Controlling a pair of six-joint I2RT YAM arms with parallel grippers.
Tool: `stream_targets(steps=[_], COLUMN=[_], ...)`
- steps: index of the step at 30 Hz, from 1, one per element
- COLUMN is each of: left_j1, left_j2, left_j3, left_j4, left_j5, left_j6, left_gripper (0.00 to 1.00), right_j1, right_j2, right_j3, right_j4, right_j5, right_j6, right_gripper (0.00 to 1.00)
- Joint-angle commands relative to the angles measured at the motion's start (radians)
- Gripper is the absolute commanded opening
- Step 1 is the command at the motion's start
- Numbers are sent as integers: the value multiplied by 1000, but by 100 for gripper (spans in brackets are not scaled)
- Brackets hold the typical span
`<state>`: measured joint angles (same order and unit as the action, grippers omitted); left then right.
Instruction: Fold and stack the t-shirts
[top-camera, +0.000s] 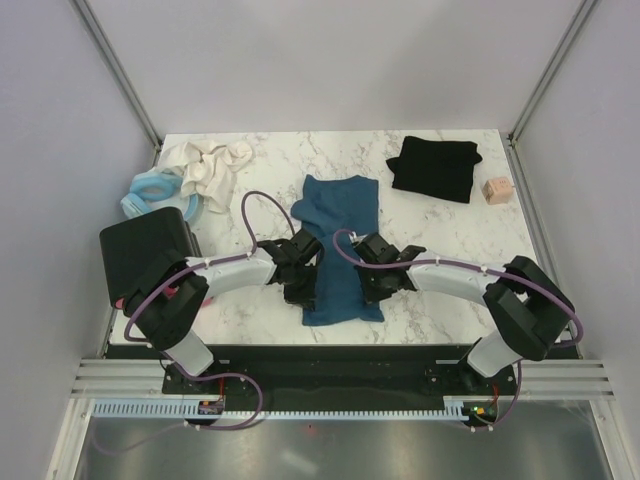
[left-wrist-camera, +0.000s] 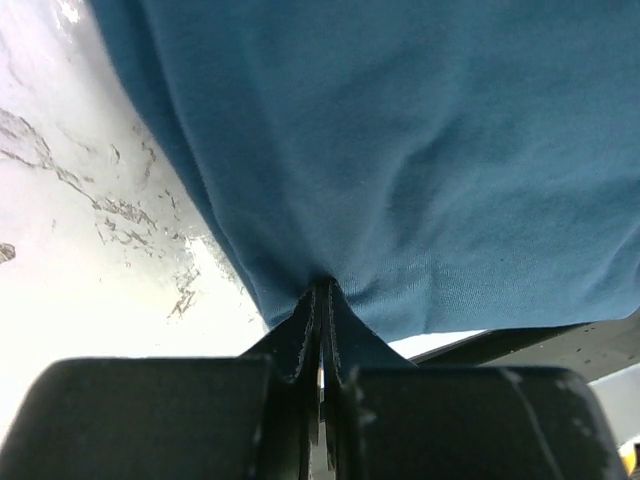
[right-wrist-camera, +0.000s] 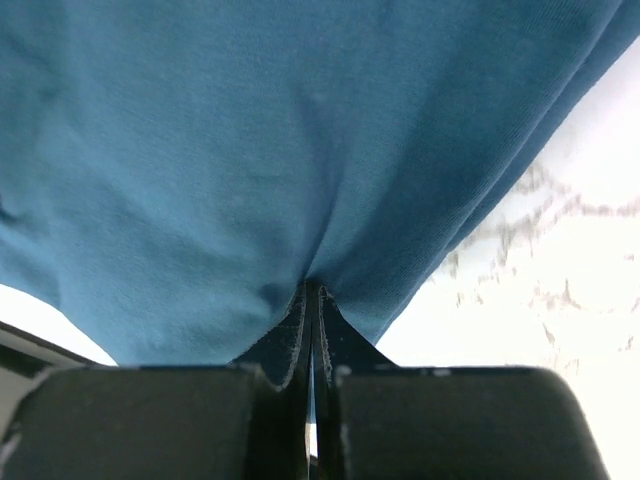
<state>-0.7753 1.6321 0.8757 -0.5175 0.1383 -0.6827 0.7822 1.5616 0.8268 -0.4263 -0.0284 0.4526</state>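
Observation:
My left gripper and my right gripper pinch the teal-blue t-shirt inside its near end, so both should open and take its near corners (top-camera: 307, 321) before folding.
The teal-blue t-shirt (top-camera: 338, 245) lies as a long narrow strip on the marble table (top-camera: 450, 240), running from the middle toward the near edge. My left gripper (top-camera: 303, 272) is shut on its left edge; the cloth (left-wrist-camera: 400, 150) hangs from the closed jaws. My right gripper (top-camera: 372, 272) is shut on its right edge; the cloth (right-wrist-camera: 250, 140) fills that view too. The black t-shirt (top-camera: 436, 166) lies folded at the back right, apart from both grippers.
A pale blue ring-shaped item (top-camera: 152, 193) and a crumpled cream cloth (top-camera: 207, 166) lie at the back left. A small pink cube (top-camera: 496, 190) sits at the right of the black shirt. A black box (top-camera: 145, 250) stands at the left edge.

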Motion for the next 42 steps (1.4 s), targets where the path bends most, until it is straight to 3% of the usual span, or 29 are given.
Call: stream_targets(steps=[1,7,9,10,12,16,18,19,23,28,31,42], left_j1=[-22,-22,-22,-22,-22,-19,-16,-6,51,252,341,343], left_j2=[74,60,29,11,-67,-199,-273,-296,-412,-477,-483,-335], left_j3=[-73,-46,-47,-46,-41,11,55,68,79,-81,-178,-168], left_j4=[-137,-184,-184,-190,-196,-259,-326,-346,-385,-225,-118,-58], left_j5=[-124,-132,-112,-106,-109,-121,-129,-135,-83,182,283,360], left_j6=[-32,-23,-9,-9,-11,-14,-11,0,44,86,71,156], left_gripper=[2,2,2,2,2,19,22,25,44,45,47,54], right_j1=[14,14,15,14,14,0,-6,-18,-54,-124,-175,-209], right_j2=[-4,-43,-54,-76,-112,-208,-253,-270,-382,-511,-589,-655], right_j3=[-58,-29,-20,-15,6,104,182,201,180,13,-81,-348], right_j4=[-224,-264,-269,-267,-269,-316,-383,-402,-425,-263,-177,18], right_j5=[22,51,59,64,94,147,150,150,66,-192,-238,-370], right_j6=[15,11,8,9,8,-23,-34,-38,-49,-40,12,80], right_gripper=[0,0,28,35,38,44,46,53,49,51,59,60])
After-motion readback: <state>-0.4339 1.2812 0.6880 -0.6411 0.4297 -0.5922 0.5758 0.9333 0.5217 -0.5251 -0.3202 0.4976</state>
